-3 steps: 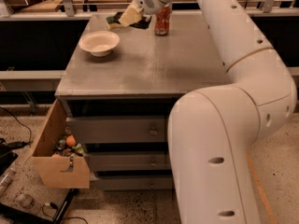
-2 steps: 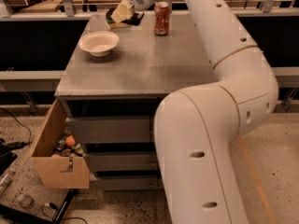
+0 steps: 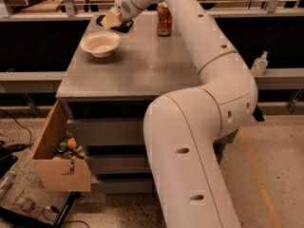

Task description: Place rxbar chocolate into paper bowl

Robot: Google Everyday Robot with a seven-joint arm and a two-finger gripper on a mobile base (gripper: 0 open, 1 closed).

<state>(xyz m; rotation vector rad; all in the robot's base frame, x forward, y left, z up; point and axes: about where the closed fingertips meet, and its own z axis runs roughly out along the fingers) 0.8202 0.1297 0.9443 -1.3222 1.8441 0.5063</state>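
The rxbar chocolate will be released mid-way in the off-white paper bowl (image 3: 101,42) on the grey table.
The paper bowl (image 3: 100,42) is off-white and round and stands at the back left of the grey table (image 3: 142,65). Just behind it, over the table's back left corner, is the rxbar chocolate (image 3: 124,26), a flat dark wrapper partly covered by my gripper. My gripper (image 3: 111,19) is at the bar's middle, behind and slightly right of the bowl. It holds the bar.
A red soda can (image 3: 164,19) stands at the back of the table, right of the gripper. My white arm (image 3: 204,56) runs across the table's right side. An open cardboard box (image 3: 59,156) with small items sits on the floor at front left. A clear bottle (image 3: 259,63) stands on a ledge at right.
The arm has swung left. The gripper has moved from beside the soda can to the back left corner, and the dark bar has moved along with it.
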